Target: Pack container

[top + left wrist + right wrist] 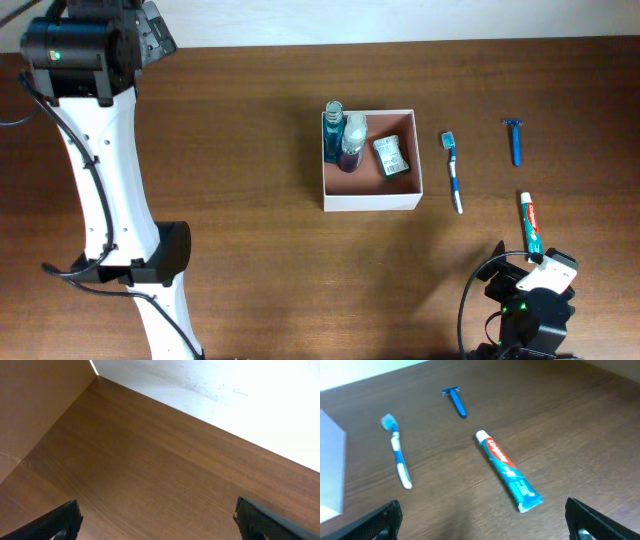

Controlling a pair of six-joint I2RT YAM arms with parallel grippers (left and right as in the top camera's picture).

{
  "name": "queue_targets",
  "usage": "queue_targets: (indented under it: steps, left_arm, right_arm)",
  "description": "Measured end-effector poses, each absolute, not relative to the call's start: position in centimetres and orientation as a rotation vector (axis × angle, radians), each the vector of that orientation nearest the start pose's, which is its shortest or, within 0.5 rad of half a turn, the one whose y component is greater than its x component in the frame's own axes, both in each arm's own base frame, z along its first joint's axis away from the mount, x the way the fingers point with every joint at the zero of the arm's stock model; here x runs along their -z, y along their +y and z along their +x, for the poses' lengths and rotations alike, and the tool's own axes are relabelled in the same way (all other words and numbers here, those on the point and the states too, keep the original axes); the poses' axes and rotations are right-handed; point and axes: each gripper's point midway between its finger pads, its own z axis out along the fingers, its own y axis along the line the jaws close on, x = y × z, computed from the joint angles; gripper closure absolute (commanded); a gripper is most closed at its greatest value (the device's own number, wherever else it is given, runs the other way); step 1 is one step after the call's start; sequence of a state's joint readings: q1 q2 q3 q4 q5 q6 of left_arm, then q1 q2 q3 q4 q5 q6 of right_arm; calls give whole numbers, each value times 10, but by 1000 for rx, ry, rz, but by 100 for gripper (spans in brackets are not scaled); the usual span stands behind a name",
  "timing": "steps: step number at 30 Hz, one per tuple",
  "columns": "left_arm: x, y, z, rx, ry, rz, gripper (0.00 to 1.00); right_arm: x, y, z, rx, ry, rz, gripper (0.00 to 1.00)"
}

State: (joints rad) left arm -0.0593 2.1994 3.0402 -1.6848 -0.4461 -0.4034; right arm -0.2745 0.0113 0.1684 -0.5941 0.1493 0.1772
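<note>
The red part of the toothpaste tube [529, 208] [495, 449] is just beside its white cap. My right gripper will close on it there.
The container [371, 201], a square white-walled box with a pinkish-brown floor, sits mid-table; only its white wall [331, 467] shows at the left edge of the right wrist view. Inside it are a blue bottle [333, 131], a purple bottle [352, 143] and a small packet [390, 157]. To its right on the table lie a toothbrush [453, 172] [397, 457], a blue razor [515, 141] [455, 401] and a toothpaste tube [530, 224] [509, 471]. My right gripper [482, 512] is open, just short of the tube. My left gripper [157, 512] is open over bare wood.
The left arm [95, 150] reaches along the table's left side to the far corner. The right arm's base [530, 305] sits at the near right edge. A pale wall [240, 395] borders the table's far edge.
</note>
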Motion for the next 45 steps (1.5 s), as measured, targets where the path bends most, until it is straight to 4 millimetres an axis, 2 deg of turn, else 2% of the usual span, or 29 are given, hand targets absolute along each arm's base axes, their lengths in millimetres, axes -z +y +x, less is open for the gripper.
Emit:
queue_targets:
  steps: [3, 9, 11, 13, 17, 20, 23, 25, 28, 33, 35, 37, 41, 45]
  left_arm:
    - [-378, 48, 450, -310, 2254, -595, 1]
    - [-378, 48, 450, -310, 2254, -595, 1]
    - [-378, 48, 450, -310, 2254, -595, 1]
    - [-378, 48, 450, -311, 2254, -595, 1]
    - [-378, 48, 450, -311, 2254, -594, 1]
    - [-378, 48, 450, -313, 2255, -592, 1]
    - [-378, 48, 450, -313, 2256, -591, 1]
    - [-378, 48, 449, -313, 2257, -591, 1]
    - [-378, 48, 449, -314, 2257, -591, 1]
    - [-378, 48, 449, -314, 2258, -591, 1]
    - [-378, 48, 449, -314, 2257, -591, 1]
    - [-378, 48, 449, -315, 2257, -591, 1]
    - [-378, 48, 449, -316, 2258, -592, 1]
    - [-378, 48, 449, -318, 2258, -592, 1]
  right_arm:
    - [-112, -69, 201, 108, 1929, 524, 2]
    - [-134, -40, 217, -139, 1844, 478, 2]
    - [-157, -30, 225, -225, 1756, 432, 2]
    - [-194, -18, 231, -308, 1626, 346, 2]
    - [-266, 6, 225, -396, 1377, 142, 2]
    - [-294, 16, 215, -424, 1302, 78, 2]
    - [-310, 18, 214, -440, 1319, 80, 2]
    - [-319, 17, 219, -446, 1370, 97, 2]
    - [-326, 12, 237, -441, 1507, 133, 2]
    - [-329, -6, 279, -390, 1839, 215, 2]
    - [-328, -20, 295, -337, 2004, 278, 2]
    - [-323, -39, 305, -248, 2180, 348, 2]
    - [-304, -73, 308, -33, 2516, 440, 2]
    - [-279, -92, 308, 94, 2753, 444, 2]
